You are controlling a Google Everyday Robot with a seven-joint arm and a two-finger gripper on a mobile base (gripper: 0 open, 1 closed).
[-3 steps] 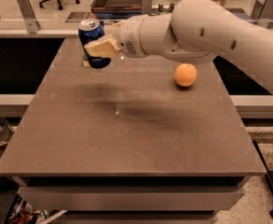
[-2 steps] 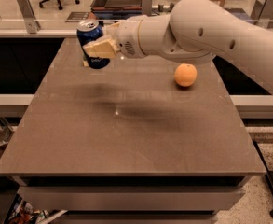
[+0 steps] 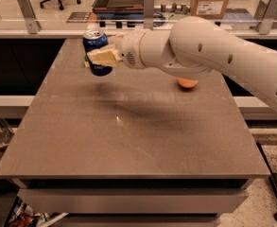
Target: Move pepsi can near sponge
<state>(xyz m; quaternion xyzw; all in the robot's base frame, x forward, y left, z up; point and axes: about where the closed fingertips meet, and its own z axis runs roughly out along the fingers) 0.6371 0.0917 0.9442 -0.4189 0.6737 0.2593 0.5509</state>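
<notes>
The robot's gripper will release the pepsi can near the table's far edge, close beside the sponge (image 3: 117,66), toward the orange fruit. The can is now held upright above the table.
The pepsi can (image 3: 95,40) is dark blue with a silver top. It is held upright above the far left part of the table (image 3: 128,141). My gripper (image 3: 98,59) is shut on the can, with one pale finger (image 3: 105,57) across its front. The white arm reaches in from the right. The sponge barely shows; it is mostly hidden behind the can.
An orange fruit (image 3: 187,83) lies on the table's far right part, mostly covered by my arm. Behind the table runs a glass barrier with metal posts (image 3: 149,8). The floor drops away past the table's edges on every side.
The arm has come down and slightly to the right with the can. It now covers most of the orange, which showed fully before.
</notes>
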